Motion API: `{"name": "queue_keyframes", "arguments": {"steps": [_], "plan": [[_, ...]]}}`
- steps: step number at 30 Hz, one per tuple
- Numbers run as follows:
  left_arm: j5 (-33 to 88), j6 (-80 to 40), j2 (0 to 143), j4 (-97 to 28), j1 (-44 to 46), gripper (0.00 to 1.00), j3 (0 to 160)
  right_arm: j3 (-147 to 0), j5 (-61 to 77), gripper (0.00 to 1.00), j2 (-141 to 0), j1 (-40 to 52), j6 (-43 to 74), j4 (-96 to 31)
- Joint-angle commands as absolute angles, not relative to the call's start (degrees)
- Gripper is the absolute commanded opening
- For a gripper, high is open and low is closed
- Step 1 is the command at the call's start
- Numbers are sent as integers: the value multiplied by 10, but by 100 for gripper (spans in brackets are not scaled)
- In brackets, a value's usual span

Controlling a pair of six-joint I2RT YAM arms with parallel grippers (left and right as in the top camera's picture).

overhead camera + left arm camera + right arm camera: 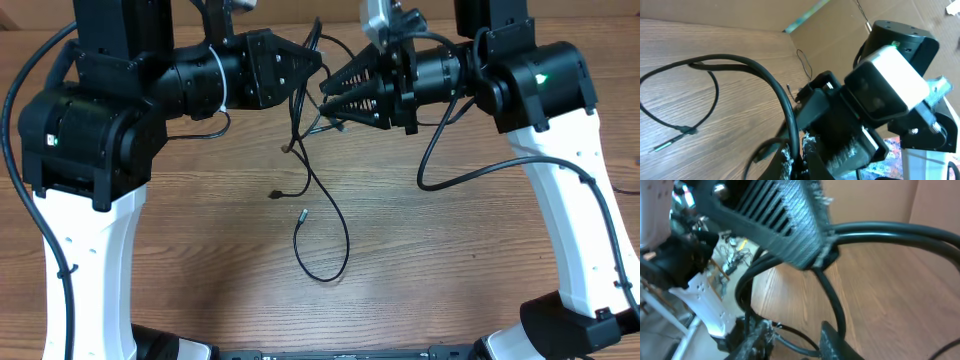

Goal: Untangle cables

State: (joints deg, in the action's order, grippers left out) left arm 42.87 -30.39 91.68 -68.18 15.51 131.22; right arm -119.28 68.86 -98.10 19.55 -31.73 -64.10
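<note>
My left gripper is clamping the crossed cords in one bunch. So my right gripper needs to take hold of the cord (832,293) close under those fingers before my left gripper opens.
The cables (322,215) are thin black cords that hang from my left gripper to the wooden table (200,230). One loop (325,262) and small plug ends (275,193) lie there. My left gripper (316,62) is shut on a cord up high; in the left wrist view the cord (765,75) runs into its closed fingertips (790,159). My right gripper (325,95) faces it from the right, almost touching. In the right wrist view its fingers (832,340) stand apart with cords (836,302) crossing the gap between them, not pinched. The left gripper's ribbed finger (785,220) shows there above, clamping cords.
The right arm's own thicker wire (455,175) sags toward the table at the right. Both white arm bases (95,260) (575,230) flank the work area. A cardboard wall (840,20) stands behind the table.
</note>
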Motion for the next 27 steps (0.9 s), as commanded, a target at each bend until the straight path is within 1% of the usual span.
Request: {"name": "queue_keyframes", "arguments": {"steps": [1, 2, 4, 5, 6, 7, 8, 10, 14, 15, 17, 21, 23, 25, 27], "plan": [[446, -321, 913, -672, 163, 4, 1323, -1196, 693, 40, -986, 198, -313, -639], [446, -322, 913, -671, 165, 4, 1323, -1196, 693, 38, -986, 198, -313, -639], [446, -322, 913, -670, 167, 4, 1323, -1196, 693, 23, -986, 198, -313, -639], [446, -322, 913, -670, 169, 4, 1323, -1196, 693, 21, -986, 198, -313, -638], [446, -322, 913, -669, 170, 4, 1323, -1196, 693, 24, -986, 198, -313, -637], [446, -322, 913, -669, 170, 4, 1323, -1196, 693, 34, -986, 198, -313, -637], [446, -322, 913, -670, 170, 4, 1323, -1196, 689, 41, -986, 198, -313, -636], [446, -322, 913, -671, 170, 4, 1323, -1196, 669, 43, -986, 198, -309, -636], [446, -319, 913, -672, 170, 4, 1323, -1196, 608, 42, -986, 194, -267, -621], [445, -317, 913, -673, 170, 4, 1323, -1196, 605, 43, -986, 192, -266, -618], [443, -312, 913, -675, 169, 4, 1323, -1196, 604, 51, -986, 183, -266, -617], [427, -308, 913, -687, 169, 4, 1323, -1196, 604, 63, -986, 156, -265, -620], [429, -309, 913, -688, 169, 4, 1323, -1196, 604, 66, -986, 146, -255, -619], [429, -309, 913, -686, 169, 4, 1323, -1196, 605, 66, -986, 141, -255, -620], [431, -309, 913, -684, 170, 4, 1323, -1196, 605, 68, -986, 141, -255, -619]]}}
